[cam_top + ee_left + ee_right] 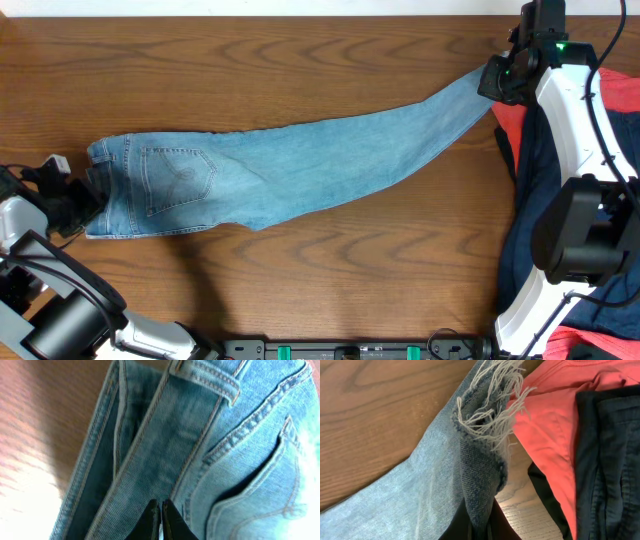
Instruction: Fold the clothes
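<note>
I have my left gripper shut and empty at the jeans' waistband while the jeans' far corner (95,148) lies loose, so next I open that gripper and take the far corner before pulling the jeans straight.
The light-blue jeans (290,165) lie stretched across the wooden table, waist at the left, legs running up to the right. A stitched back pocket (178,180) faces up. My left gripper (88,195) is shut and empty at the waistband (175,450) at the jeans' left end. My right gripper (497,82) is shut on the leg end, whose frayed whitish hem (490,410) bunches above the fingers (480,527).
A dark navy garment (540,170) and a red-orange garment (510,125) lie piled at the table's right edge, under the right arm. They also show in the right wrist view, red-orange (555,425) and navy (610,460). Bare wood table (300,60).
</note>
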Tool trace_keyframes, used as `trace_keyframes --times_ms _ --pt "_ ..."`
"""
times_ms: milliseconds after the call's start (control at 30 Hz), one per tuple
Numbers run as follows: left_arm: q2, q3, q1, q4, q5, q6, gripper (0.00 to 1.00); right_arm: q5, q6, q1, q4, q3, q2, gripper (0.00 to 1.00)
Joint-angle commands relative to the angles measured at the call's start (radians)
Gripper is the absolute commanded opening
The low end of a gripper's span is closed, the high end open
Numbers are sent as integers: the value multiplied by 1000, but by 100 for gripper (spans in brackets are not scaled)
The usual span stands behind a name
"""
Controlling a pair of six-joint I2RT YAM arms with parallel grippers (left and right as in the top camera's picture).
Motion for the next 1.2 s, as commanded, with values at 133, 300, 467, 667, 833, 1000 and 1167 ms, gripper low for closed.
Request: trace_keyframes --times_ms 133,300,467,667,833,1000,1167 --pt "-153 76 80 -50 -40 -74 7 16 22 -18 -8 5 3 1" --pt "-144 76 82 -45 -129 -74 40 13 22 -18 -8 5 3 1" --pt "-45 76 81 -11 -114 -72 67 14 21 -18 -8 5 3 1" --pt "76 76 81 -20 8 -22 66 57 21 -28 11 5 3 1" --pt "113 76 71 -61 67 -5 38 103 21 -53 46 5 3 1" --pt "113 76 40 -110 103 -6 20 102 23 -97 93 5 3 1" --pt "113 76 18 -91 166 -6 41 88 9 -126 113 5 3 1"
